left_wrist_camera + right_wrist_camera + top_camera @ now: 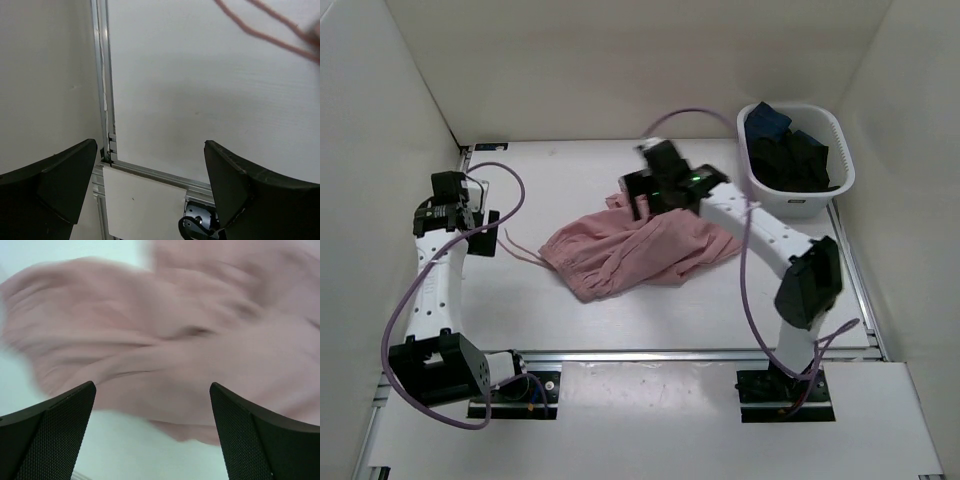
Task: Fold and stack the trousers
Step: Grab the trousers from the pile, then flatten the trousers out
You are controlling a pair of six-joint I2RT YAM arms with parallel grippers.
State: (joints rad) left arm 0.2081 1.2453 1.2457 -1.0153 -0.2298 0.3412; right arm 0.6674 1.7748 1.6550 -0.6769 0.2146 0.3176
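Note:
My right gripper is to move next to the near corner of the waistband (584, 294) on the dusty-pink trousers, by the drawstring end, and close there.
The dusty-pink trousers (630, 250) lie crumpled in a heap at the middle of the table, their thin drawstring (515, 250) trailing to the left. My right gripper (642, 190) hangs open above the heap's far edge; in the right wrist view the pink fabric (165, 355) fills the space beyond the open, empty jaws (152, 405). My left gripper (485, 228) is open and empty at the left side of the table, apart from the trousers. Its wrist view shows bare table and two strands of drawstring (270, 30) at the upper right.
A white basket (798, 160) with dark clothes stands at the far right corner. White walls enclose the table on three sides. An aluminium rail (102, 75) runs along the left edge. Purple cables (750, 290) hang from both arms.

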